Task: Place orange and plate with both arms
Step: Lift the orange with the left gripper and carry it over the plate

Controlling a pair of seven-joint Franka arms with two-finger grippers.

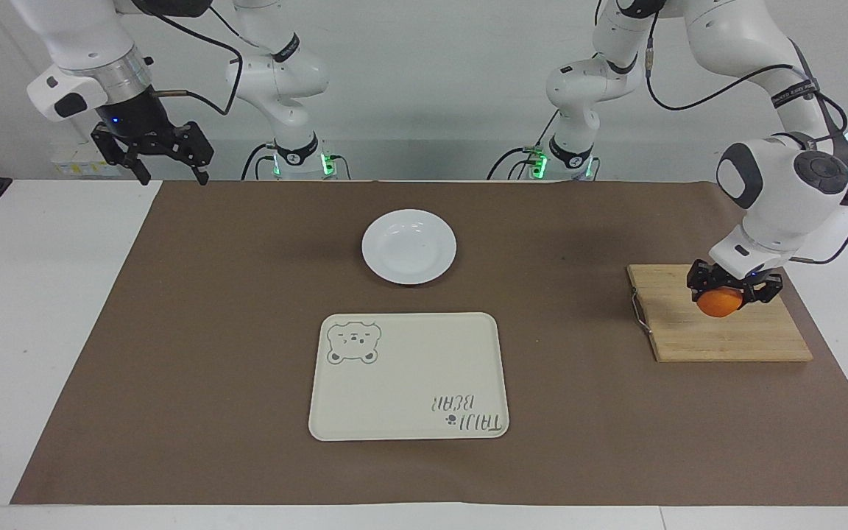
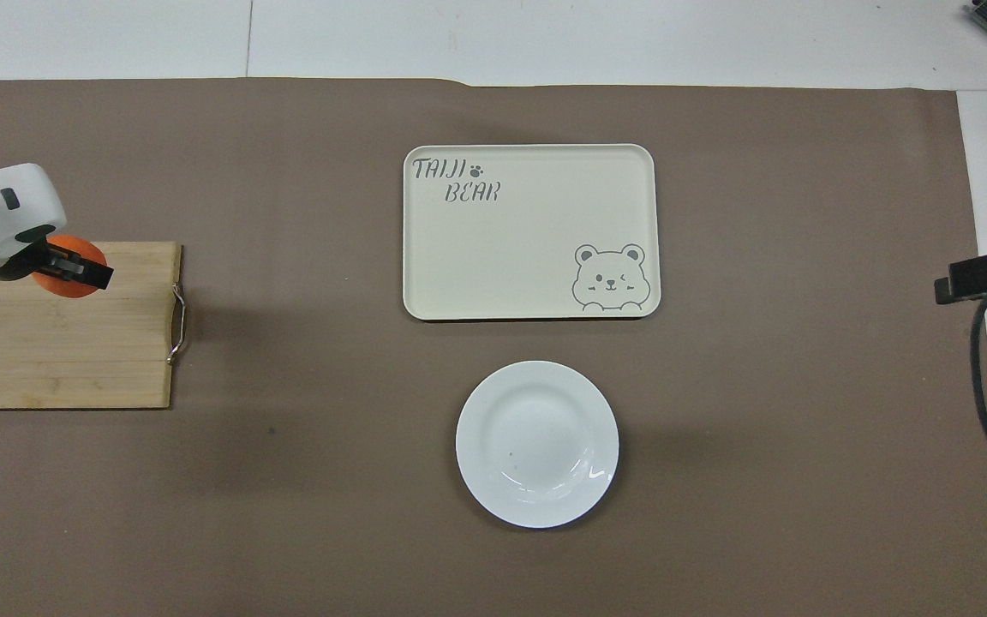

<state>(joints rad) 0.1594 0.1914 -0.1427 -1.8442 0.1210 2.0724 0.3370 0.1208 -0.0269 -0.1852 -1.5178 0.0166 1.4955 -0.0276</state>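
Next, I let go of the orange with my left gripper in the white plate's hollow (image 2: 541,416), a little toward the cream tray.
The orange (image 1: 718,303) is in my left gripper (image 1: 732,296), which is shut on it and holds it well above the wooden board (image 1: 726,338). It also shows in the overhead view (image 2: 80,253), over the board's edge. The white plate (image 1: 409,246) lies empty on the brown mat, nearer to the robots than the tray; it also shows in the overhead view (image 2: 536,443). My right gripper (image 1: 152,158) is open and empty, waiting raised by the mat's side edge at the right arm's end.
A cream tray (image 1: 408,375) with a bear drawing lies at the mat's middle, empty, farther from the robots than the plate. The wooden board has a metal handle (image 1: 640,313) on the side facing the tray. White table borders the brown mat (image 1: 210,294).
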